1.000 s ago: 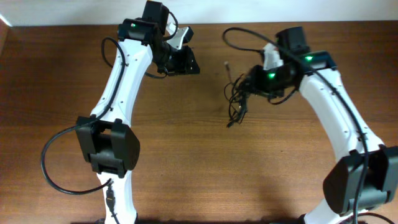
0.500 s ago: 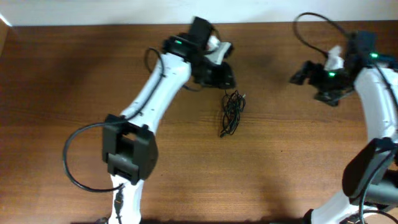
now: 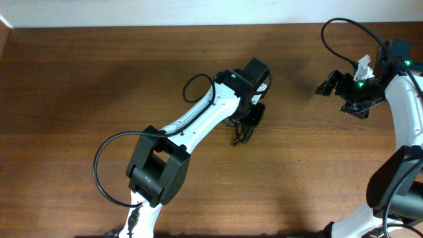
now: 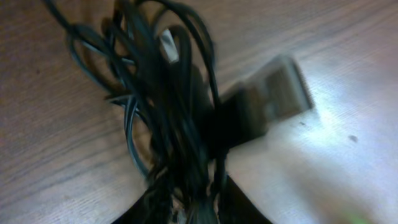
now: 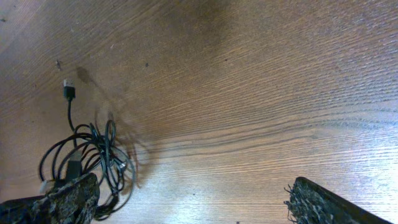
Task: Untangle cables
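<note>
The tangled heap of cables is low under my left gripper and far from my right gripper, so I should lift the heap before my right gripper takes its loops [image 5: 107, 146].
The cables [image 3: 238, 135] lie as one tangled black bunch on the wooden table, mostly hidden under my left gripper [image 3: 253, 119] in the overhead view. In the blurred left wrist view the bunch [image 4: 165, 106] fills the frame, a flat plug [image 4: 280, 93] sticks out to the right, and the strands run between my left fingers [image 4: 199, 208], which are closed in on them. My right gripper [image 3: 334, 84] is open and empty, well to the right of the bunch. The right wrist view shows the bunch [image 5: 93, 155], one plug end [image 5: 68, 90] and my wide-open fingers [image 5: 186, 205].
The wooden table [image 3: 79, 99] ends at a pale wall along the back edge [image 3: 132, 25]. The right arm's thick black cable [image 3: 344, 30] loops above its wrist. Both arm bases stand at the front edge.
My left arm swung right and down from behind the bunch onto it. My right gripper, at the bunch a second ago, let go and moved off to the far right.
</note>
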Motion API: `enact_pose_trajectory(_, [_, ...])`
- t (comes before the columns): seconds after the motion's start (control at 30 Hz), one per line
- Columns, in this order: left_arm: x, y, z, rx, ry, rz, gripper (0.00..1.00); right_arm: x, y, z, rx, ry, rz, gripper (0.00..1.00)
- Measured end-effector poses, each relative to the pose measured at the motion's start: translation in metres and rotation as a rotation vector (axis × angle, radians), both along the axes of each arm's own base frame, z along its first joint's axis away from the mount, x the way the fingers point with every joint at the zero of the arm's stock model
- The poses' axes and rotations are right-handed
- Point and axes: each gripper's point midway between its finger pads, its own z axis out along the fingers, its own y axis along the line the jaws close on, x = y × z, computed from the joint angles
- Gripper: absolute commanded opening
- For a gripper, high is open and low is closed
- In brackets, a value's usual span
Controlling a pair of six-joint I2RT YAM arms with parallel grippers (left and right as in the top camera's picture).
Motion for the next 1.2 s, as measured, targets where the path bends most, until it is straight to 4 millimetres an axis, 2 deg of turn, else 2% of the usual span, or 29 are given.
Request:
enact_pose_trajectory(0.07, [0.000, 0.008, -0.013, 0.035, -0.002, 0.034, 0.00, 0.000, 0.000, 0.000, 0.000, 0.000, 0.000, 0.99])
enact_pose_trajectory(0.17, [0.005, 0.013, -0.011, 0.035, -0.002, 0.074, 0.00, 0.000, 0.002, 0.001, 0.008, -0.008, 0.018, 0.95])
enact_pose_trajectory(0.2, [0.006, 0.015, -0.007, 0.016, 0.008, 0.085, 0.00, 0.002, 0.012, 0.005, 0.050, -0.042, 0.074, 0.95])
enact_pose_trajectory(0.23, [0.016, 0.021, 0.003, -0.012, 0.000, 0.113, 0.00, 0.003, 0.022, 0.010, 0.095, -0.077, 0.126, 0.94])
enact_pose_trajectory(0.3, [0.034, 0.027, 0.039, -0.122, -0.028, 0.141, 0.00, 0.005, 0.043, 0.018, 0.162, -0.126, 0.206, 0.90])
enact_pose_trajectory(0.33, [0.043, 0.031, 0.075, -0.209, -0.066, 0.151, 0.00, 0.005, 0.062, 0.024, 0.205, -0.150, 0.264, 0.88])
enact_pose_trajectory(0.4, [0.048, 0.038, 0.125, -0.332, -0.111, 0.155, 0.00, 0.005, 0.097, 0.031, 0.264, -0.182, 0.358, 0.84])
enact_pose_trajectory(0.43, [0.046, 0.038, 0.141, -0.385, -0.114, 0.146, 0.00, 0.004, 0.114, 0.035, 0.291, -0.198, 0.401, 0.83])
enact_pose_trajectory(0.53, [0.040, 0.032, 0.151, -0.482, -0.056, 0.116, 0.00, 0.010, 0.162, 0.049, 0.371, -0.268, 0.492, 0.80])
enact_pose_trajectory(0.63, [0.037, 0.029, 0.156, -0.523, -0.029, 0.102, 0.00, 0.022, 0.183, 0.060, 0.414, -0.322, 0.493, 0.73])
enact_pose_trajectory(0.77, [0.040, 0.022, 0.165, -0.585, -0.031, 0.094, 0.00, 0.042, 0.200, 0.070, 0.412, -0.386, 0.461, 0.68])
enact_pose_trajectory(0.9, [0.041, 0.015, 0.181, -0.696, 0.008, 0.085, 0.00, 0.049, 0.209, 0.058, 0.337, -0.327, 0.360, 0.60])
enact_pose_trajectory(0.97, [0.036, 0.011, 0.188, -0.742, 0.038, 0.062, 0.00, 0.051, 0.201, 0.050, 0.288, -0.287, 0.292, 0.56])
enact_pose_trajectory(1.03, [0.036, 0.013, 0.198, -0.811, 0.069, 0.050, 0.00, 0.055, 0.185, 0.041, 0.229, -0.252, 0.209, 0.51])
enact_pose_trajectory(1.1, [0.042, 0.025, 0.207, -0.869, 0.091, 0.061, 0.00, 0.057, 0.172, 0.037, 0.196, -0.239, 0.167, 0.43])
enact_pose_trajectory(1.2, [0.052, 0.043, 0.211, -0.895, 0.092, 0.096, 0.00, 0.051, 0.153, 0.028, 0.176, -0.179, 0.110, 0.24])
